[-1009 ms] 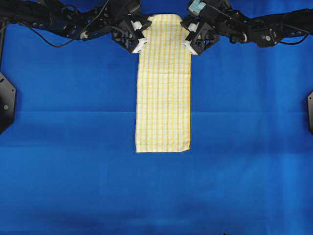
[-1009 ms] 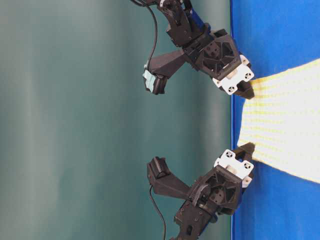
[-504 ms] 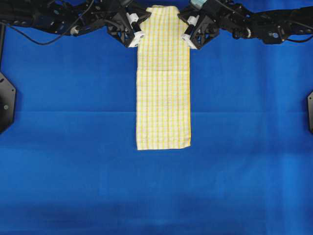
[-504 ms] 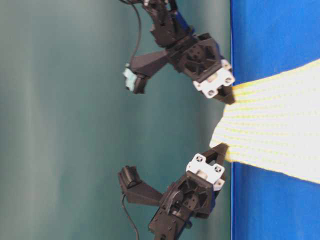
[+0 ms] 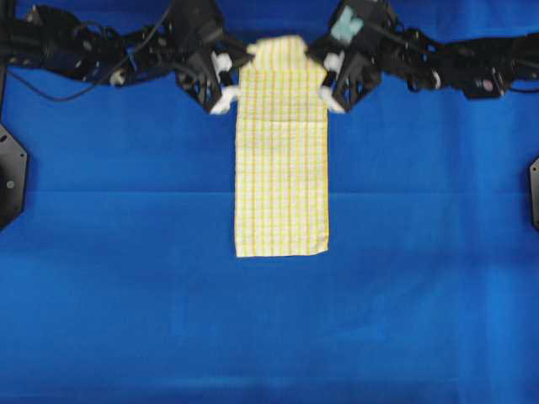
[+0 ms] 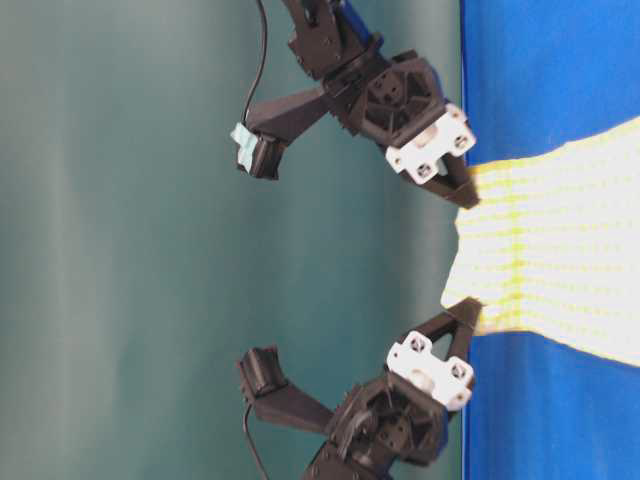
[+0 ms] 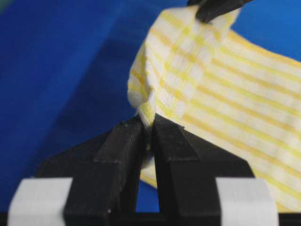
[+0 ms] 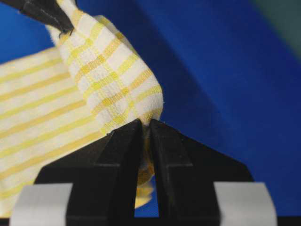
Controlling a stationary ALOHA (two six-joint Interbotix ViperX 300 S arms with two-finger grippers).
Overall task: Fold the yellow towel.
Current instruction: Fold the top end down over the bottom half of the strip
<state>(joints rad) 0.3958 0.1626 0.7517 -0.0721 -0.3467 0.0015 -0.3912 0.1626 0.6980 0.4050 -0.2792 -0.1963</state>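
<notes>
I will use my left gripper to release the yellow towel's far corner on top of the towel's near corner (image 5: 238,248) along that same side.
The yellow towel (image 5: 280,168) lies as a long strip on the blue cloth, its near end flat and its far end raised off the table. My left gripper (image 5: 233,77) is shut on the far left corner, and my right gripper (image 5: 327,77) is shut on the far right corner. In the table-level view the towel (image 6: 560,250) stretches between the right gripper (image 6: 468,195) and the left gripper (image 6: 468,312). The left wrist view shows the left gripper (image 7: 148,127) pinching bunched towel (image 7: 225,94). In the right wrist view the right gripper (image 8: 146,126) pinches the towel (image 8: 47,108) likewise.
The blue cloth (image 5: 126,295) covers the whole table. Black mounts sit at the left edge (image 5: 10,172) and the right edge (image 5: 534,189). The arms reach in from the left and right sides. A green wall (image 6: 120,240) stands behind them.
Both grippers have lifted the towel's far end off the table, then carried it slightly toward the near end. The near edge has crept a little toward the arms. Both grips have stayed shut.
</notes>
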